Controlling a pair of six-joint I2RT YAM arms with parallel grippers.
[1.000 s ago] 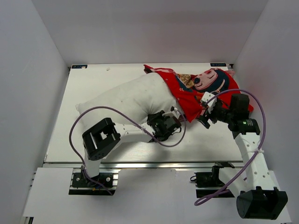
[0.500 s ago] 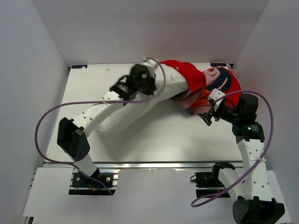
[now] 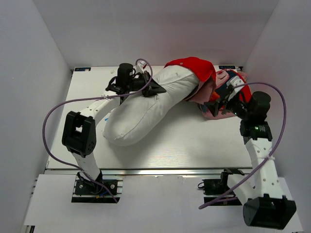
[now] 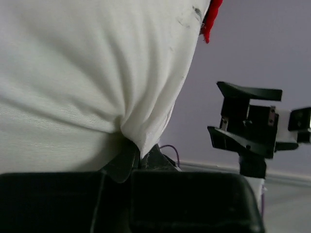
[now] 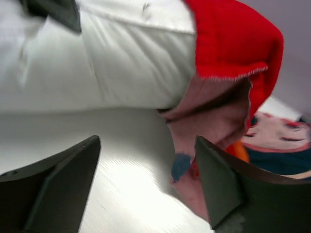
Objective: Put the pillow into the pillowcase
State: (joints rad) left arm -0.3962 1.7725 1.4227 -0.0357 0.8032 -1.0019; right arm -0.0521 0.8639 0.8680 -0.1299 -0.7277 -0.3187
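The red pillowcase hangs over the side of the white pillow, and there I will close my right gripper on the near corner of the stitched edge (image 3: 200, 80) (image 5: 203, 74) of the pillowcase.
The white pillow (image 3: 146, 111) lies slanted across the table, its far right end inside the red pillowcase (image 3: 197, 68). My left gripper (image 3: 159, 90) is at the pillow's far side, shut on a pinched fold of pillow fabric (image 4: 141, 145). In the left wrist view the pillow (image 4: 87, 68) fills the left part of the frame above the gripper (image 4: 141, 154), with the wall and the other arm at the right. My right gripper (image 3: 214, 104) stands open just right of the pillowcase mouth. In the right wrist view its fingers (image 5: 58, 179) straddle bare table and the hanging pink inner flap (image 5: 214, 116), below the pillow (image 5: 121, 58) and the red pillowcase edge (image 5: 233, 43).
The rest of the printed pillowcase (image 3: 233, 85) is bunched at the back right, against the right wall. White walls close in the table (image 3: 184, 145) on the left, back and right. The left arm's purple cable (image 3: 53, 111) loops over the table's left side.
My left arm has swung from the pillow's near side over to its far side and shut on the fabric. The pillow has slid deeper into the pillowcase. My right gripper edged back and right.
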